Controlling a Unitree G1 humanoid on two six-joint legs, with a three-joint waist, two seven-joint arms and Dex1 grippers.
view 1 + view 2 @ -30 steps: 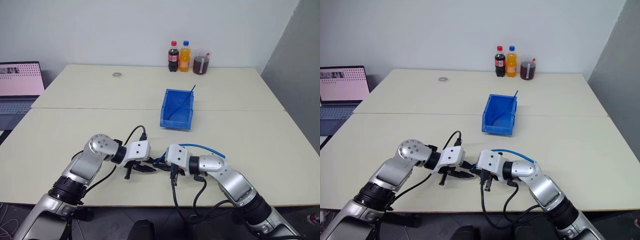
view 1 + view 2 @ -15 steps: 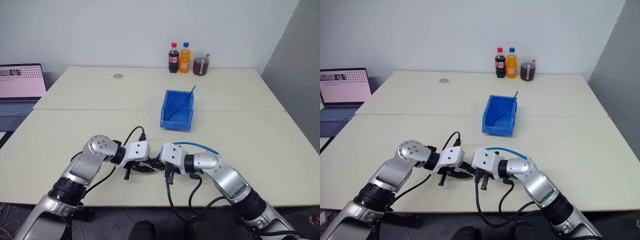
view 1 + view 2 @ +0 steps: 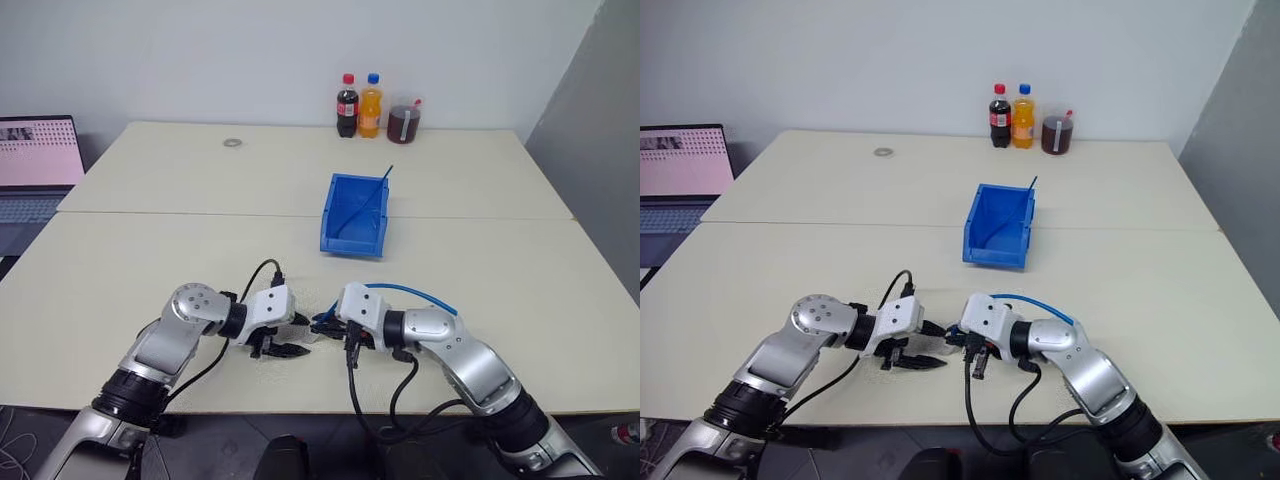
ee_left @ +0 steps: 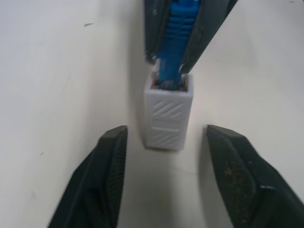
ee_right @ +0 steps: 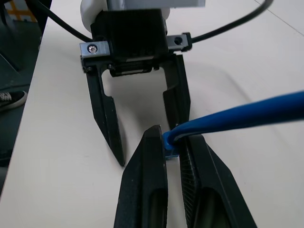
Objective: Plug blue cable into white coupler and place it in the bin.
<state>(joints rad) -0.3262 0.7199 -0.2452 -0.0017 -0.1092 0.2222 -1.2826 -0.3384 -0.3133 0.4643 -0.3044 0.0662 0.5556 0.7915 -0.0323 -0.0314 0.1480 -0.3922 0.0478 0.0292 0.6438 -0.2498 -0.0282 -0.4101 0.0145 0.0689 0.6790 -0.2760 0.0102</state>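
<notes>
I expect the blue cable's white coupler will rest on the near bottom of the blue bin [image 3: 345,223] once I let go with my right gripper.
In the left wrist view the small white coupler [image 4: 168,114] sits on the end of the blue cable [image 4: 173,33], whose plug enters its top opening. My right gripper [image 5: 172,142] is shut on the cable's plug just behind the coupler. My left gripper [image 4: 166,132] stands open, one finger on each side of the coupler without touching it. Both grippers [image 3: 285,347] [image 3: 324,323] meet low over the table's near edge. The cable [image 3: 405,291] arcs back over my right forearm. The blue bin [image 3: 340,215] stands farther back at the table's middle.
A thin dark blue cable [image 3: 376,190] leans in the bin. Two bottles [image 3: 346,104] [image 3: 371,104] and a jar [image 3: 404,124] stand at the far edge. A small ring [image 3: 232,142] lies far left, and a laptop [image 3: 35,165] sits off the table's left side.
My left gripper has opened and let go of the coupler, which stays on the cable's plug in the right gripper. The head camera has shifted a little.
</notes>
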